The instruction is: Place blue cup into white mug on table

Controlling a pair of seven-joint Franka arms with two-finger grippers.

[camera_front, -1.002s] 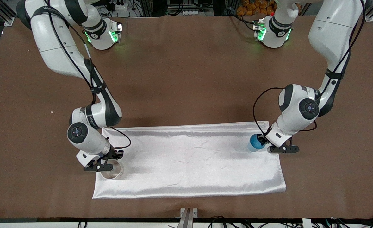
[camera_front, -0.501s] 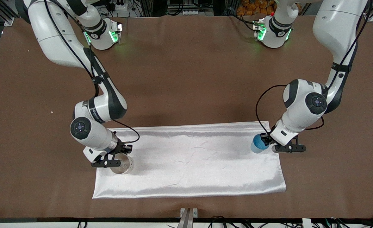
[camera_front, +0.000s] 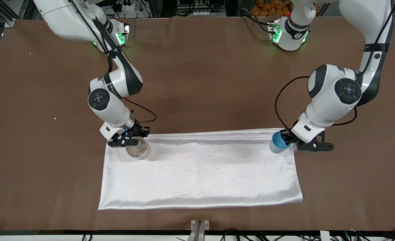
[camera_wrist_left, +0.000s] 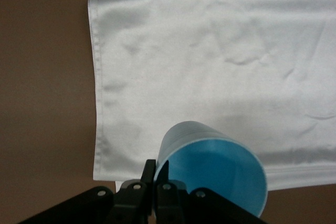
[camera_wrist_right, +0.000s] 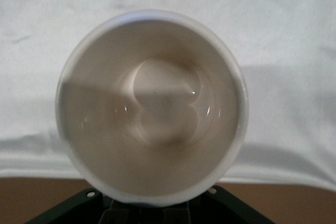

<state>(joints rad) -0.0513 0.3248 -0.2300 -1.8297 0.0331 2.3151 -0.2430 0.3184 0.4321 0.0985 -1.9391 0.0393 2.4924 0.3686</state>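
Note:
My right gripper is going to put the white mug down on the bare brown table (camera_front: 187,108) on my side of the cloth, near the middle of the edge closest to my bases.
My left gripper (camera_front: 285,140) is shut on the rim of the blue cup (camera_front: 277,143) and holds it tilted in the air over the left arm's end of the white cloth. In the left wrist view the fingers (camera_wrist_left: 150,169) pinch the cup's wall (camera_wrist_left: 215,169). My right gripper (camera_front: 132,142) is shut on the white mug (camera_front: 139,152) and holds it in the air over the cloth's corner at the right arm's end. The mug (camera_wrist_right: 152,108) is empty and its opening faces the right wrist camera. Its handle is hidden. The brown table (camera_front: 197,67) lies below.
A shiny white folded cloth (camera_front: 200,170) lies flat on the table toward the front camera, between the two grippers. It also shows in the left wrist view (camera_wrist_left: 210,56) and the right wrist view (camera_wrist_right: 283,19). The arm bases stand along the table's edge farthest from the front camera.
Both arms have risen and drawn back toward their bases. The right gripper carried the mug up off the cloth's corner. The left gripper lifted the blue cup well up.

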